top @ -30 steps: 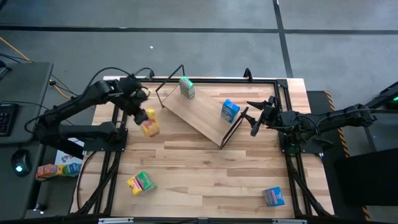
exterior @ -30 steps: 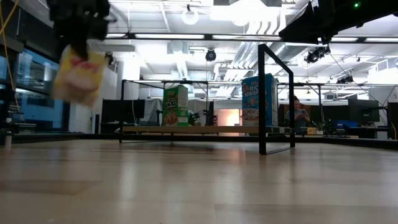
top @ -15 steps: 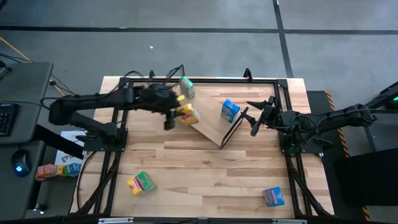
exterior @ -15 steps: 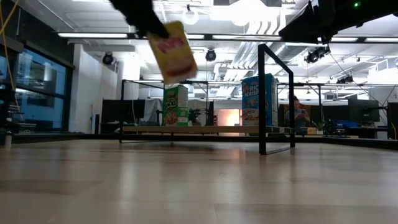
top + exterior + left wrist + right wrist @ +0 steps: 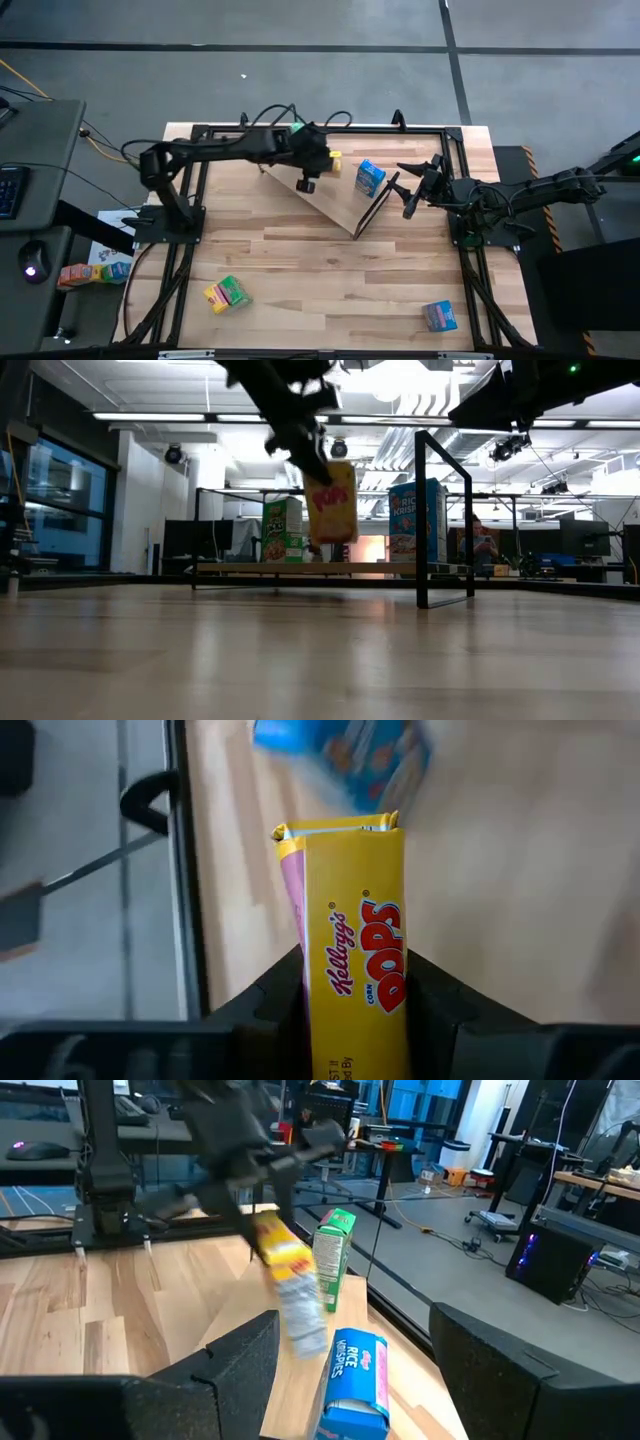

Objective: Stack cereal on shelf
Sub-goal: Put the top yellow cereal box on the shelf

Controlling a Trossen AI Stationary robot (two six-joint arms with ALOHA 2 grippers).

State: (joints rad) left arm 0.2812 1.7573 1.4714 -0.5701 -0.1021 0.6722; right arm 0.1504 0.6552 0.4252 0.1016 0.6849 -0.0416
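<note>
I will release the yellow box from my left gripper on the shelf (image 5: 340, 159) between the green box and the blue box. The yellow box now hangs over the shelf.
My left gripper (image 5: 320, 163) is shut on a yellow cereal box (image 5: 333, 163) over the shelf (image 5: 335, 205), a tilted light wood board on black wire legs. In the low view the yellow box (image 5: 332, 502) hangs between a green box (image 5: 283, 530) and a blue box (image 5: 415, 520) that stand on the shelf. The green box (image 5: 297, 128) is at the board's far end, partly hidden by my arm. The blue box (image 5: 370, 177) is near its right end. My right gripper (image 5: 408, 190) waits open just right of the shelf, with nothing between its fingers (image 5: 240, 1365). My left gripper pinches the yellow box between its two fingers (image 5: 275, 1005), one on each broad face (image 5: 300, 970), at the end nearest the wrist. It comes slanting down from the table's left. The box hangs below the fingers, nearly upright, clear of the shelf.
A green and a yellow box (image 5: 227, 293) lie together near the table's front left, and a blue box (image 5: 440, 316) lies near its front right. Black frame rails (image 5: 190, 200) border the table. More small boxes (image 5: 85, 272) lie off the table at the left.
My left gripper has swung from the table's left edge toward the right and out over the shelf, rolling as it went. The yellow box has travelled with it, turning from tilted to nearly upright between the green and blue boxes.
</note>
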